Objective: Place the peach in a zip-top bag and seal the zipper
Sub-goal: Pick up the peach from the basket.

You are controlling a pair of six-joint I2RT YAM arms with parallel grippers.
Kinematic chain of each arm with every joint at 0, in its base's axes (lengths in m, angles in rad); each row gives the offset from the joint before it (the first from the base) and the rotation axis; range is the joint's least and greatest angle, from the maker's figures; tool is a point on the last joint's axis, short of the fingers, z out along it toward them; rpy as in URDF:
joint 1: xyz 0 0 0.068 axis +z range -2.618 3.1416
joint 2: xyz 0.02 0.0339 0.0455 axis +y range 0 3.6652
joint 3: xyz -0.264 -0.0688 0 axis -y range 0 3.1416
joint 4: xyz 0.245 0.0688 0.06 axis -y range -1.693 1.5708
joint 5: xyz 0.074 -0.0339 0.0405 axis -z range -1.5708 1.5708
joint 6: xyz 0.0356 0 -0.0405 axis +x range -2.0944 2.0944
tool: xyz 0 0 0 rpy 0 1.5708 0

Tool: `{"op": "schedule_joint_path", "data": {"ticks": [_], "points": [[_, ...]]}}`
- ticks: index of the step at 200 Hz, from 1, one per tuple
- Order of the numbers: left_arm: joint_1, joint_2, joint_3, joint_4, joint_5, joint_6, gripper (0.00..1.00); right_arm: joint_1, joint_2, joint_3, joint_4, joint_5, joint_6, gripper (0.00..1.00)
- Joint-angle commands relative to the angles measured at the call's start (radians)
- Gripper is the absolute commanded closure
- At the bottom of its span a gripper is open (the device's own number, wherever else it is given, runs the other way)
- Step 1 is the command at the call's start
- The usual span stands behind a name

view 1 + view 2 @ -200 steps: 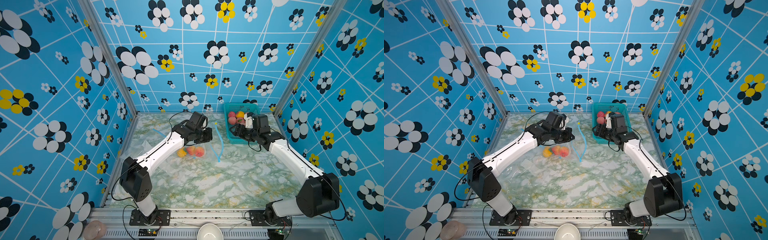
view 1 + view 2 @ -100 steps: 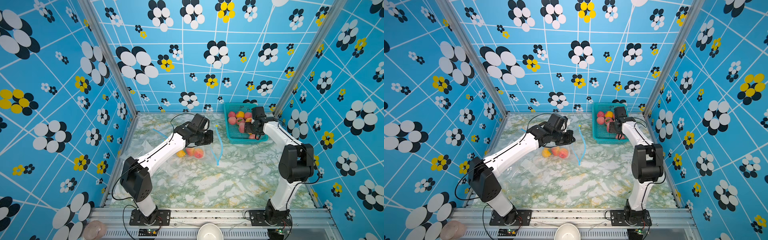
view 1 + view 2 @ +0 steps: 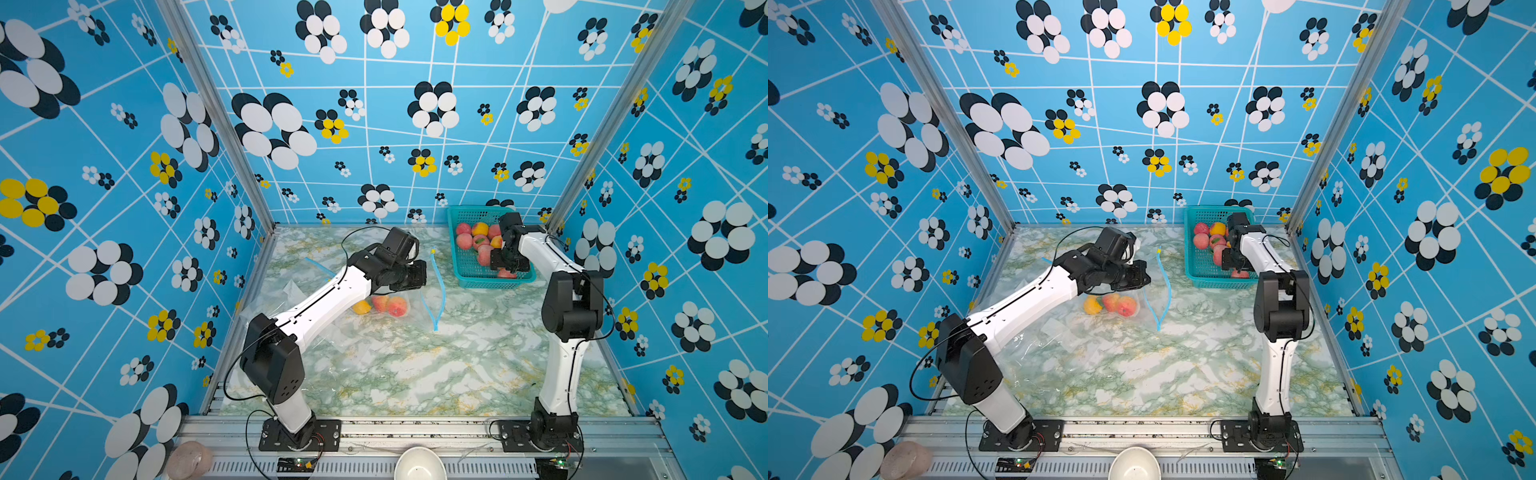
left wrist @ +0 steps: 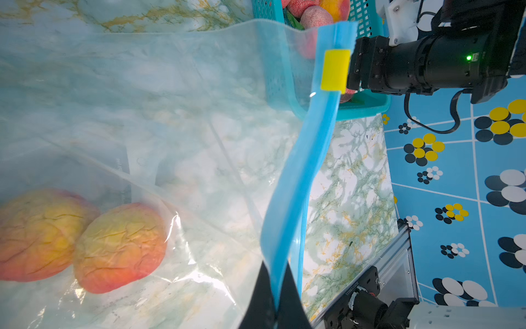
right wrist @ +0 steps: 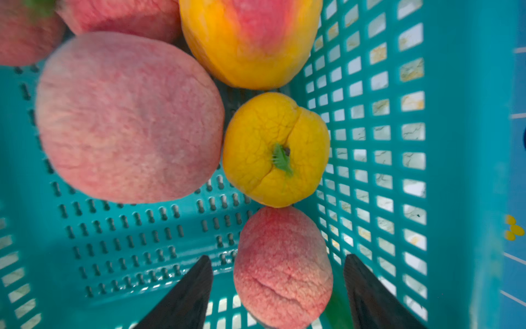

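Once the pink peach is bagged, my right gripper next grips the blue zipper strip's side (image 3: 443, 295) facing the teal basket.
The clear zip-top bag (image 3: 409, 301) lies mid-table with three peaches (image 3: 386, 305) inside. Its blue zipper strip (image 4: 307, 159) stands up, with the yellow slider (image 4: 335, 69) at the far end. My left gripper (image 4: 275, 302) is shut on the middle of that strip, and it shows in a top view (image 3: 1136, 277) above the bag. My right gripper (image 5: 277, 257) is open inside the teal basket (image 3: 469, 282). A pink peach (image 5: 281, 273) sits between its fingers, with a gap on each side. In a top view (image 3: 505, 266) it hangs over the basket's near end.
Several more peaches (image 5: 128, 119) fill the basket, including a small yellow one (image 5: 274, 148) against the mesh wall (image 5: 370, 142). Another clear bag (image 3: 291, 291) lies flat at the left wall. A white bowl (image 3: 417, 467) sits on the front rail.
My right arm has folded upright and carried its open gripper from the basket's left rim down into its near end. The left gripper keeps its grip on the zipper strip, nearly still.
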Motion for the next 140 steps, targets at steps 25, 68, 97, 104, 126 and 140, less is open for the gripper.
{"op": "schedule_joint_path", "data": {"ticks": [25,68,97,104,126,140], "points": [[0.003,-0.007,-0.017,0.000,0.001,0.025,1.00,0.002,0.097,0.054,-0.077,0.024,-0.007,0.26],[0.012,-0.017,-0.028,0.004,0.002,0.024,1.00,0.002,0.090,0.066,-0.075,0.013,-0.016,0.35],[0.015,-0.015,-0.028,0.009,0.005,0.020,1.00,0.002,-0.008,0.069,-0.073,-0.024,-0.012,0.38],[0.015,-0.014,-0.026,0.009,0.006,0.020,1.00,0.002,-0.040,0.068,-0.073,-0.041,-0.009,0.38],[0.015,-0.012,-0.024,0.014,0.007,0.016,1.00,0.005,-0.137,0.052,-0.066,-0.097,-0.003,0.37],[0.016,-0.007,-0.022,0.016,0.011,0.012,1.00,0.009,-0.204,0.028,-0.049,-0.171,0.011,0.37]]}}
